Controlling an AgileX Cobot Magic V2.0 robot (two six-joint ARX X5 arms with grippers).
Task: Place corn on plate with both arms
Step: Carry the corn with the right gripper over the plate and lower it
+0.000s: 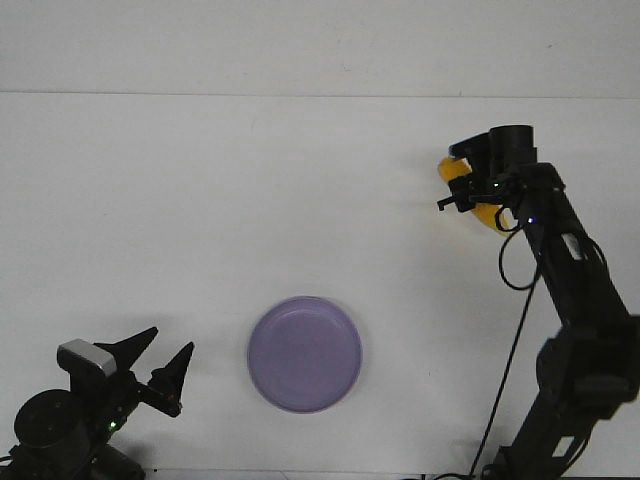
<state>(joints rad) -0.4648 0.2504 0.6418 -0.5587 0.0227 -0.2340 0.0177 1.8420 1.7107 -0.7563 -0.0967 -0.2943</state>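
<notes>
Next, my right gripper lets go of the yellow corn at a slant across the middle of the empty lavender plate (306, 345). The corn is now still held up in the air, well away from the plate.
The yellow corn (487, 214) is on the right, mostly covered by my right gripper (452, 177). The right gripper's two fingers are one on each side of the cob, and I cannot tell whether they touch it. The lavender plate (305, 354) sits empty near the front middle of the table, well away from the corn. My left gripper (172, 340) is open and empty at the front left, to the left of the plate, with its pointed fingers aimed up and to the right.
The white table (250, 200) ends at a back edge against a pale wall. The right arm (580, 300) and its cable rise along the right side. The left arm's base (50, 425) sits at the front left corner.
</notes>
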